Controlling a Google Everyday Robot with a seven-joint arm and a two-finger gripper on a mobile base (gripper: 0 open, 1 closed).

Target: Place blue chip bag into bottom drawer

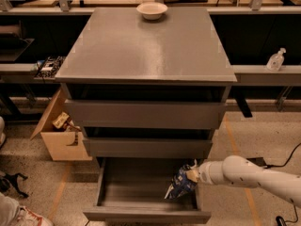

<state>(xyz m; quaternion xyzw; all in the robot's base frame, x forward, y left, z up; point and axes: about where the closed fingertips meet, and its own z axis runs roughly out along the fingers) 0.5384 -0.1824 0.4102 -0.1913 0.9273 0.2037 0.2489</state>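
Observation:
Next, my gripper lets go of the blue chip bag on the bottom drawer's inside (163, 197), near the drawer's front edge.
The blue chip bag (179, 184) is a crinkled dark-blue foil bag with white markings. It hangs tilted inside the right side of the bottom drawer (146, 214), which is pulled out under the other two drawers. Its lower corner is near the drawer floor. My gripper (192, 174) reaches in from the right on a white arm and is at the bag's upper edge, over the drawer's right wall.
A white bowl (152, 10) stands at the back of the cabinet top (146, 46). An open cardboard box (59, 131) sits on the floor left of the cabinet. A clear bottle (275, 60) is on the shelf at right. Cables lie on the floor at right.

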